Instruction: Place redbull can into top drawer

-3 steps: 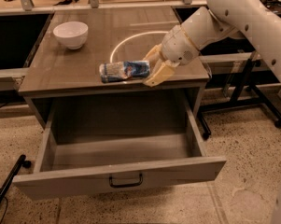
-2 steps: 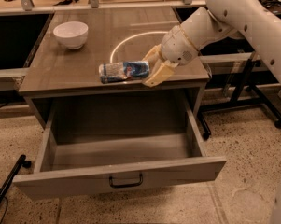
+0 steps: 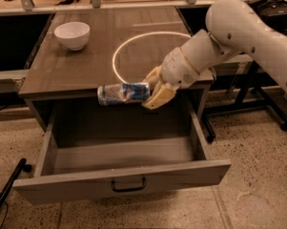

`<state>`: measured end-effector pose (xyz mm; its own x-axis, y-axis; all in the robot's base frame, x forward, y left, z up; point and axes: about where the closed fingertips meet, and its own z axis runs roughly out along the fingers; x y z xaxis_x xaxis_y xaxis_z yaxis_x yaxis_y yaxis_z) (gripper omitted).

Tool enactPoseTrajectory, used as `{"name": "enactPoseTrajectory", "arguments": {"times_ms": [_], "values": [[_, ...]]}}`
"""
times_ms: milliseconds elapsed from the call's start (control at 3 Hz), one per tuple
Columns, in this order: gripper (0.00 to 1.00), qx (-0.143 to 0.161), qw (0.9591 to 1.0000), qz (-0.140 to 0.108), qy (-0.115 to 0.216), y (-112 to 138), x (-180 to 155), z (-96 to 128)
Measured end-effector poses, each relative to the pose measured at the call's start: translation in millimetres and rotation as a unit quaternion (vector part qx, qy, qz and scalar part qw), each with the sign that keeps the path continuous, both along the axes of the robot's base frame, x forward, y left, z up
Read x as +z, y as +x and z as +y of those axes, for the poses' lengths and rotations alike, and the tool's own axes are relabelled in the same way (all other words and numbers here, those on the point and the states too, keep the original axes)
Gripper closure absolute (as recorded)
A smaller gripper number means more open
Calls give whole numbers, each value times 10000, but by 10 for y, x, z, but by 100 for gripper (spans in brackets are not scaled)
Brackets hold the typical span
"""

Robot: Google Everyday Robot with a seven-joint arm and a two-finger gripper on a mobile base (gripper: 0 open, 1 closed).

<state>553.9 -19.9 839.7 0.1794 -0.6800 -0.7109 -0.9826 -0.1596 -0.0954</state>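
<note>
The robot's gripper will set the redbull can down on the middle of the open drawer's bottom (image 3: 132, 129), straight behind the dark handle.
The redbull can (image 3: 123, 93), silver with blue panels, lies on its side in the air, held at its right end by my gripper (image 3: 151, 89). The tan fingers (image 3: 160, 98) are shut on the can. The can hangs at the front edge of the cabinet top, just above the back part of the open top drawer (image 3: 124, 174). The drawer is pulled far out and looks empty; its dark handle (image 3: 128, 185) sits at the centre of the front panel. My white arm (image 3: 238, 32) reaches in from the upper right.
A white bowl (image 3: 72, 35) stands on the cabinet top (image 3: 62, 70) at the back left. A bright ring of light (image 3: 133, 44) lies on the top. A dark table leg (image 3: 250, 87) stands to the right on the speckled floor.
The gripper has carried the can forward off the cabinet top, so that it now hangs over the open drawer.
</note>
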Motion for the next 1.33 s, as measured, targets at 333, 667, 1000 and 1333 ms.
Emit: {"name": "enactPoseTrajectory", "arguments": {"times_ms": [333,667,1000,1333], "values": [[100,-121,9987,382,-305,-319,-409,44],[100,-339,9957,658,-558,-447,-724,22],[100,-809,9919,826,-529,-423,-1141,-69],[100,-1103,9887,886,-496,-338,-1391,-129]]}}
